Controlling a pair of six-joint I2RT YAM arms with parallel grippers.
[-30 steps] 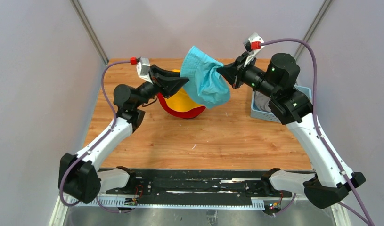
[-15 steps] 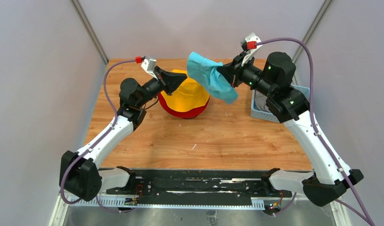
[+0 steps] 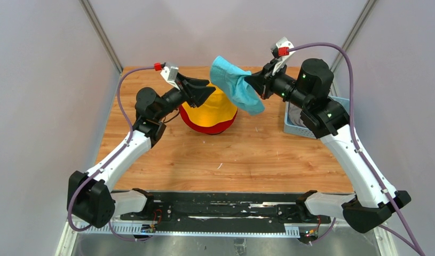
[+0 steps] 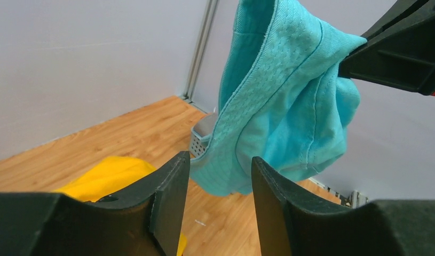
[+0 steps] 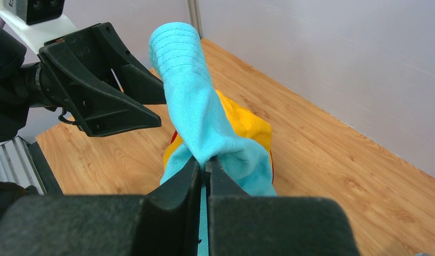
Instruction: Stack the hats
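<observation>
The teal hat hangs folded and tilted from my right gripper, so my left gripper should grab the free side of the teal hat's brim (image 3: 217, 76) before both grippers lower it over the yellow hat.
My right gripper (image 3: 252, 83) is shut on the teal hat (image 3: 235, 84) and holds it in the air above the back of the table; the hat also shows in the right wrist view (image 5: 204, 128) and in the left wrist view (image 4: 282, 101). The yellow hat (image 3: 208, 110) sits on the red hat (image 3: 215, 128), whose brim shows beneath it. My left gripper (image 3: 210, 90) is open and empty, just left of the hanging teal hat, over the yellow hat's back edge. The orange and lavender hats are out of view.
A light blue plastic basket (image 3: 291, 127) stands at the back right of the wooden table, with grey fabric (image 3: 297, 114) inside it. Grey walls close in the back and both sides.
The teal hat was spread between both grippers a second ago; my left gripper has lost hold of it and stayed about where it was. The hat now hangs folded from my right gripper alone.
</observation>
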